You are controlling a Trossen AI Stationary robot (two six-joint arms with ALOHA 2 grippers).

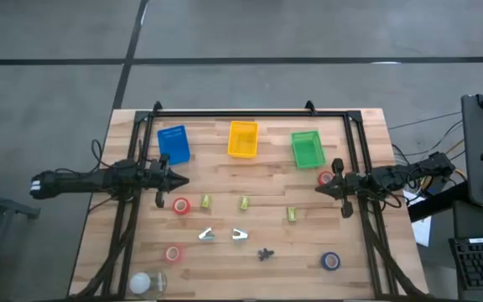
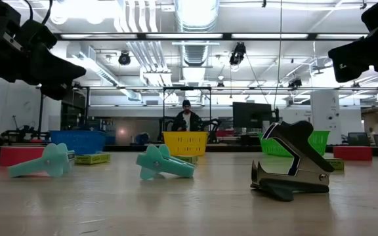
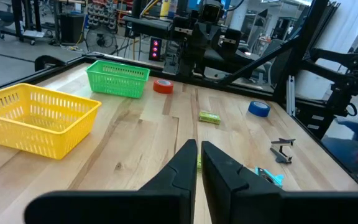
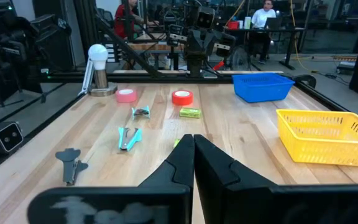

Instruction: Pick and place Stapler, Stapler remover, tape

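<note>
My right gripper is to close next on the far side of the red tape roll [image 1: 322, 182] beside the green basket, with one finger inside the roll's hole.
On the wooden table lie two teal staple removers [image 1: 206, 236] [image 1: 240, 236] and a dark staple remover [image 1: 265, 253], which stands on its jaws in the low view [image 2: 294, 172]. Tape rolls lie flat: red [image 1: 181, 205], red [image 1: 324, 178], pink [image 1: 173, 253] and blue [image 1: 331, 261]. Small yellow-green staple boxes [image 1: 244, 202] lie between them. My left gripper [image 1: 183, 180] hovers shut at the table's left, behind the red roll. My right gripper [image 1: 319, 188] hovers shut at the right, beside the other red roll. Neither touches anything.
Blue [image 1: 173, 143], yellow [image 1: 242, 138] and green [image 1: 307, 148] baskets stand in a row along the far edge. A white bulb-shaped object [image 1: 141, 283] stands at the near left corner. A black frame [image 1: 250, 113] rims the table. People show in the room beyond.
</note>
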